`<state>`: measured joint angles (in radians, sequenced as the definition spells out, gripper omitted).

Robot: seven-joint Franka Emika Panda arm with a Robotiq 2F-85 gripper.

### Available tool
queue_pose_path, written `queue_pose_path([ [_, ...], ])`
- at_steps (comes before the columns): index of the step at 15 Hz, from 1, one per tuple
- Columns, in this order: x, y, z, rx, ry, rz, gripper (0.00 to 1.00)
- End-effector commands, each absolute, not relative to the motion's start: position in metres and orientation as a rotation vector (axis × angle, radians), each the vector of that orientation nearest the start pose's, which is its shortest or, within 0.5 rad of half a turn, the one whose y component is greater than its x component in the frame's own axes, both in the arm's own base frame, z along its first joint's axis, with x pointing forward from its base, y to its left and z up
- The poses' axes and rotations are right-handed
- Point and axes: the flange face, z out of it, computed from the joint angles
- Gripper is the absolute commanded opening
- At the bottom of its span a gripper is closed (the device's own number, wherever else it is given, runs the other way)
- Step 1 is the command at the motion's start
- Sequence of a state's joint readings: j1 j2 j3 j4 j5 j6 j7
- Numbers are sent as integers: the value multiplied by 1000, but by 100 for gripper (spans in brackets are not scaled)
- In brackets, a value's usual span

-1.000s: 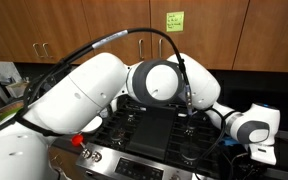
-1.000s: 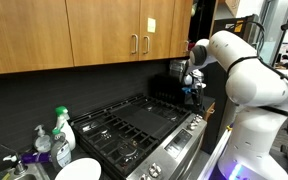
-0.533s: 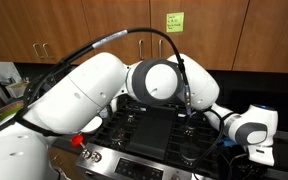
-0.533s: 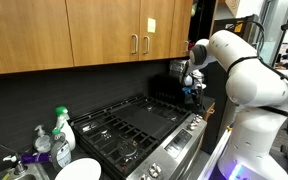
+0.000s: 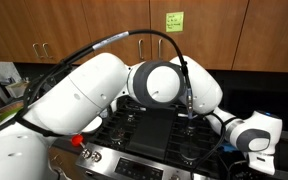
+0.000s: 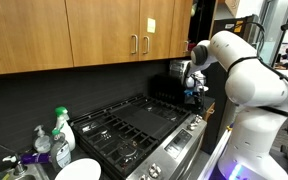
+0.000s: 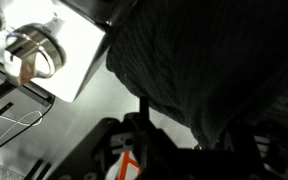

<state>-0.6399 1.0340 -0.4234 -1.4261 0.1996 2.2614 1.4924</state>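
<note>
Next, my gripper opens, goes lower and grips more cloth [image 7: 189,85] before lifting it, because only a narrow fold of the dark grey cloth sits between its fingers.
A dark grey cloth [image 7: 204,60] fills the upper right of the wrist view and hangs down between my gripper's [image 7: 189,140] dark fingers. The fingers stand on either side of its lower fold, and I cannot make out whether they press on it. In an exterior view my gripper [image 6: 193,88] hangs at the far right end of the black gas stove [image 6: 134,120], near the stove's front edge. In an exterior view the arm's [image 5: 104,90] white body blocks part of the stove, and the jaws are hidden there.
A metal control knob sits on the stove's bright steel panel beside the grate. Soap bottles [image 6: 59,130] and a white plate [image 6: 79,170] sit at the stove's other end. Wooden cabinets [image 6: 104,30] hang overhead, one bearing a green note [image 5: 174,20].
The wrist has sunk slightly toward the stove's end. The rest of the arm and the things around it look the same.
</note>
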Motion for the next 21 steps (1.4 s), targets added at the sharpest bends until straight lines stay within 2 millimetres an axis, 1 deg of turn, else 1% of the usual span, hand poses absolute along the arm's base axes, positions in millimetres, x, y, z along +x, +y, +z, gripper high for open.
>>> queue_pose_path([
  [1, 365, -588, 96, -939, 3219, 174, 28],
  [3, 353, -592, 93, -898, 3225, 189, 12],
  [5, 346, -594, 92, -876, 3226, 191, 1],
  [8, 340, -593, 90, -862, 3222, 204, 0],
  [9, 340, -591, 90, -875, 3216, 219, 27],
  [10, 340, -590, 90, -881, 3216, 215, 28],
  [11, 342, -598, 83, -880, 3243, 192, 7],
  [13, 342, -596, 82, -885, 3241, 197, 19],
  [14, 342, -596, 82, -886, 3240, 199, 52],
  [16, 345, -596, 84, -902, 3243, 171, 53],
  [18, 347, -596, 86, -902, 3235, 160, 62],
  [19, 349, -596, 87, -905, 3235, 149, 70],
  [20, 351, -596, 89, -906, 3233, 130, 26],
  [21, 352, -596, 90, -906, 3230, 120, 30],
])
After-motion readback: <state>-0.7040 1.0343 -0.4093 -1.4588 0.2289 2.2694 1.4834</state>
